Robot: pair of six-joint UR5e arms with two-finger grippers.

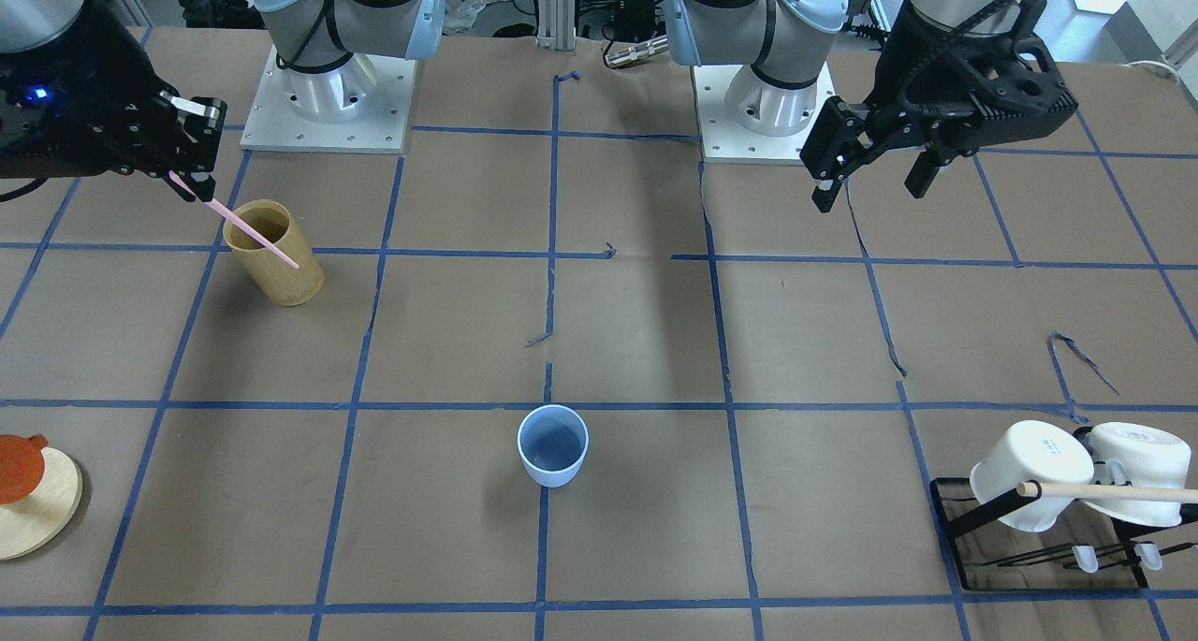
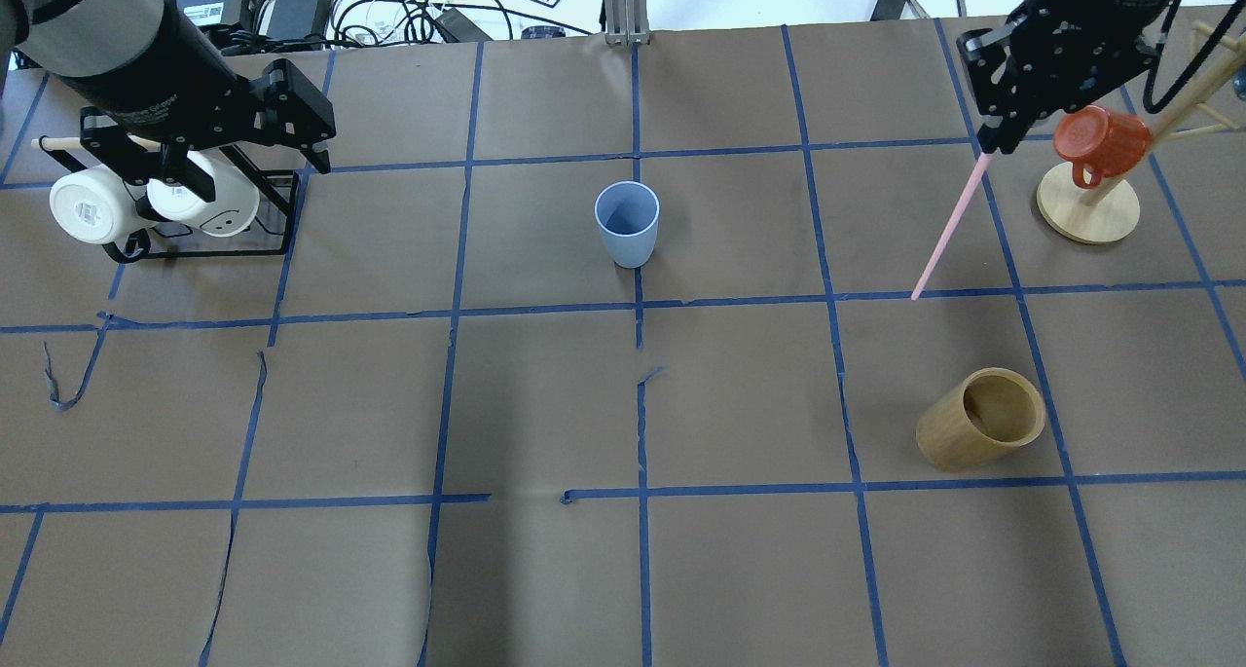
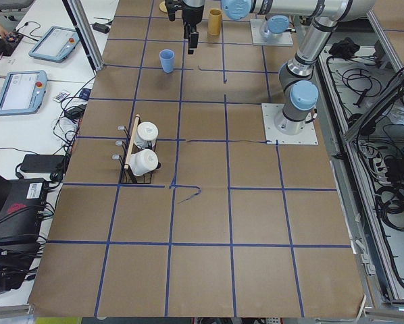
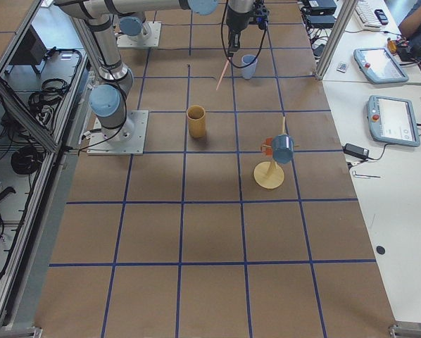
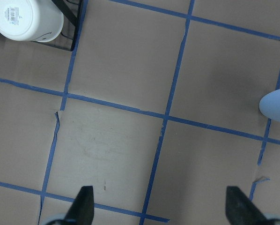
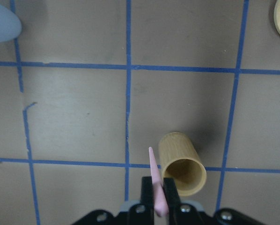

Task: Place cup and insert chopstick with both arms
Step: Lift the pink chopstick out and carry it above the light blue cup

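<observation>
The pale pink chopstick, now held apart from the cup, will be released by my right gripper inside the light blue cup [image 1: 555,461] [image 6: 4,23], leaning against its rim.
The light blue cup [image 2: 626,224] stands upright and empty on the table's centre line; it also shows in the front view [image 1: 553,446]. My right gripper [image 2: 993,141] is shut on the top end of the pale pink chopstick [image 2: 949,229]. It holds the chopstick in the air, slanting down, well to the right of the cup and apart from it. In the right wrist view the chopstick [image 6: 155,183] sits between the fingers. My left gripper [image 2: 248,161] is open and empty above bare table, left of the cup; its jaws stand wide in the left wrist view [image 5: 161,206].
A tan bamboo cylinder [image 2: 983,419] stands below the right gripper, nearer the robot. A black rack with white mugs [image 2: 146,204] is at the left. An orange mug [image 2: 1100,141] hangs on a wooden stand [image 2: 1088,209] at the far right.
</observation>
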